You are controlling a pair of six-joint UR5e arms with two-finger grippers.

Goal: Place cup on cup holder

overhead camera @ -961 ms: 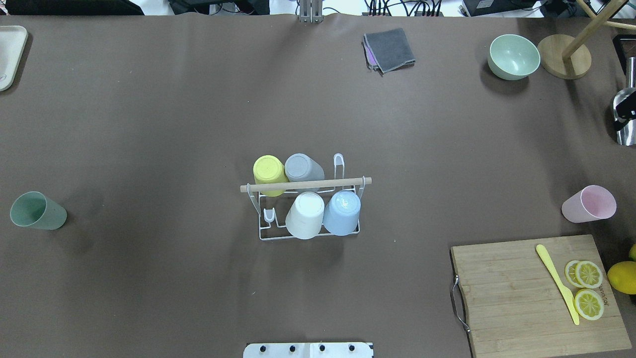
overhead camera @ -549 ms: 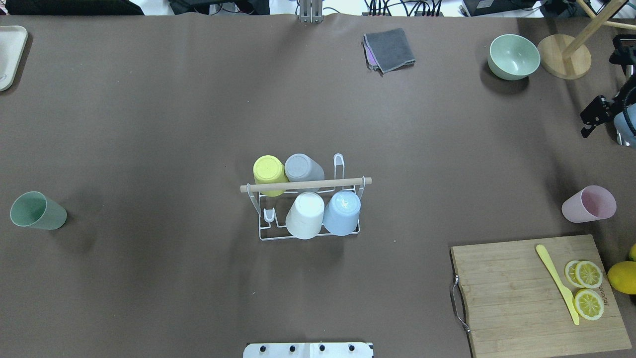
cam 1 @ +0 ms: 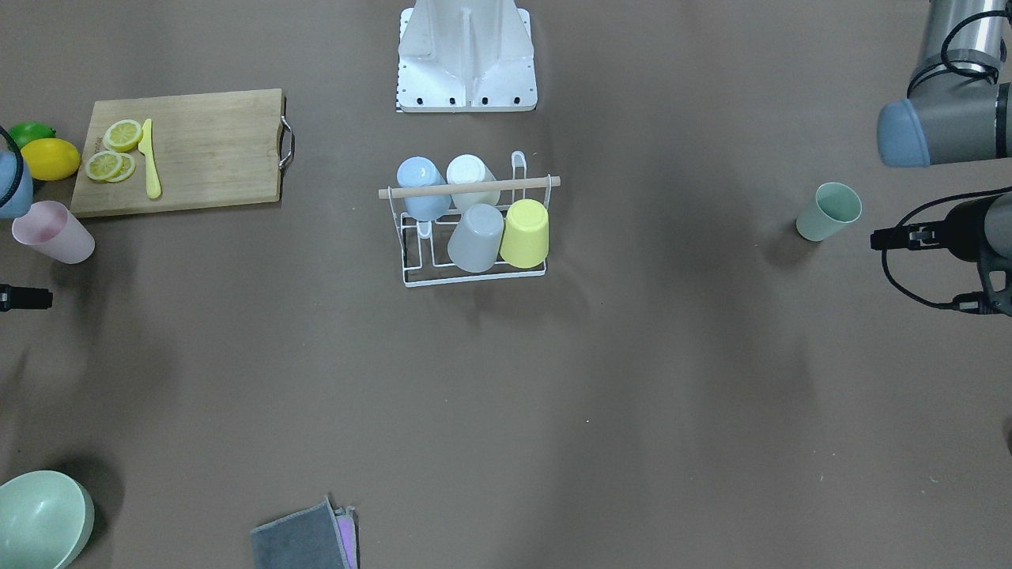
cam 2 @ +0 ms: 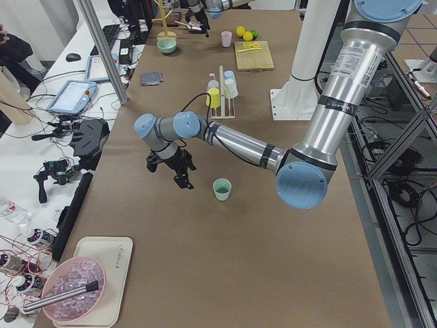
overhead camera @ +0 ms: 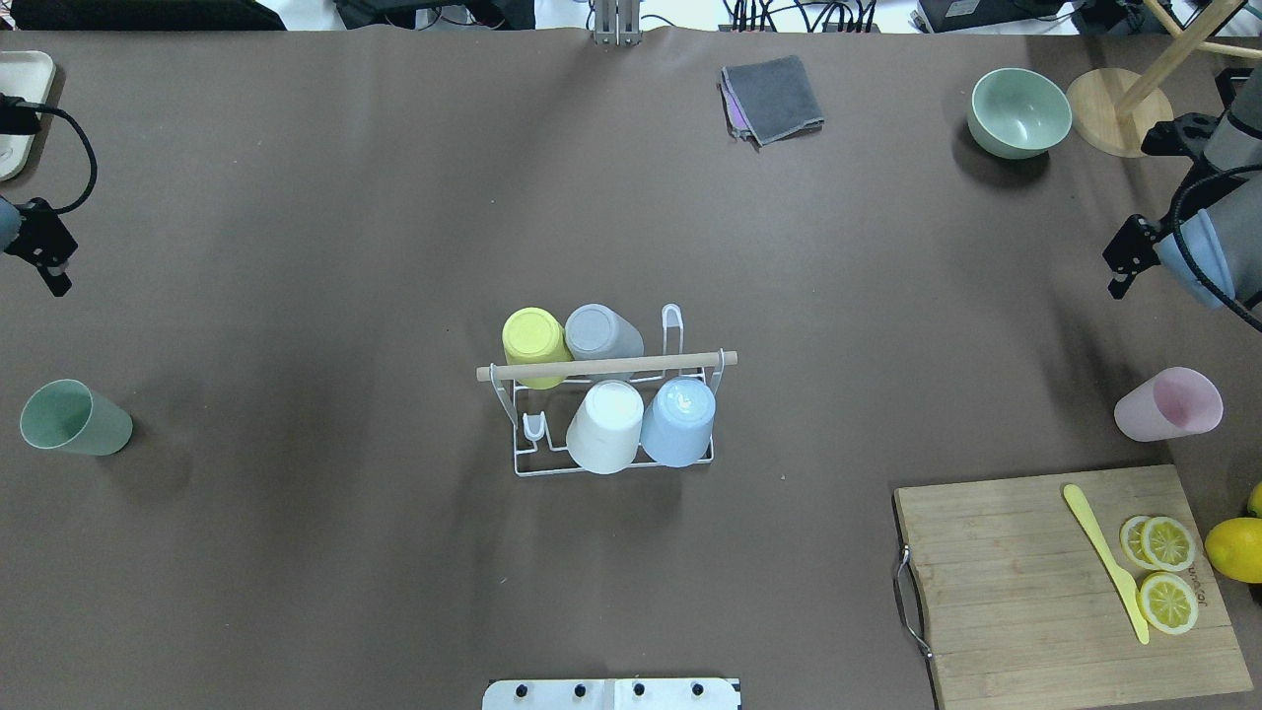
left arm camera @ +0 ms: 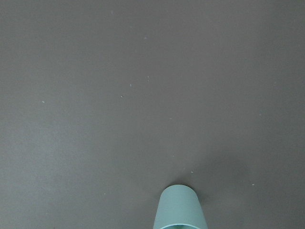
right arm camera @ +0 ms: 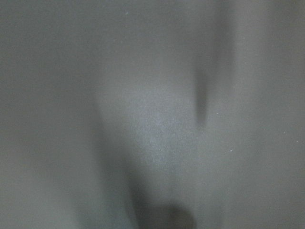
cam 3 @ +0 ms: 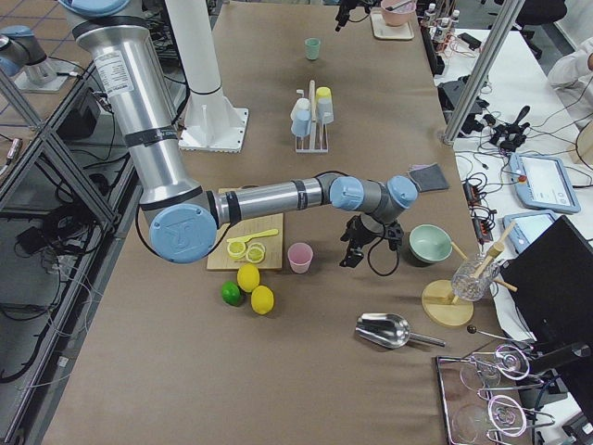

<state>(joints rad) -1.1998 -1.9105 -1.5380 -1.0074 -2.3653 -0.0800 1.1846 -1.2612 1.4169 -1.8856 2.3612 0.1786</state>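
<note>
Next, my left gripper moves down to the green cup, where it is to close around the outside of the green cup's body [cam 1: 818, 220] [left arm camera: 180, 206].
The white wire cup holder [overhead camera: 515, 419] with a wooden rod handle [cam 1: 469, 188] stands mid-table. Upside-down yellow, grey, white and blue cups sit on its prongs; two prongs [overhead camera: 671, 323] are bare. A green cup [overhead camera: 74, 419] stands upright near the table's left end and also shows at the bottom of the left wrist view [left arm camera: 180, 210]. A pink cup [overhead camera: 1168, 404] stands near the right end. My left gripper [cam 2: 172, 171] hovers beyond the green cup. My right gripper [cam 3: 366, 248] hovers beside the pink cup [cam 3: 299, 257]. Both are open.
A cutting board [overhead camera: 1035, 582] with lemon slices and a yellow knife [overhead camera: 1106, 564] lies at the near right, with lemons [overhead camera: 1234, 549] beside it. A green bowl [overhead camera: 1019, 111], a wooden stand [overhead camera: 1119, 110] and a grey cloth [overhead camera: 772, 97] lie along the far edge. A tray [overhead camera: 20, 108] sits far left.
Both arms have come into the overhead view: the right arm moved in from the right edge toward the table, and the left arm appeared at the left edge. The cups have not moved.
</note>
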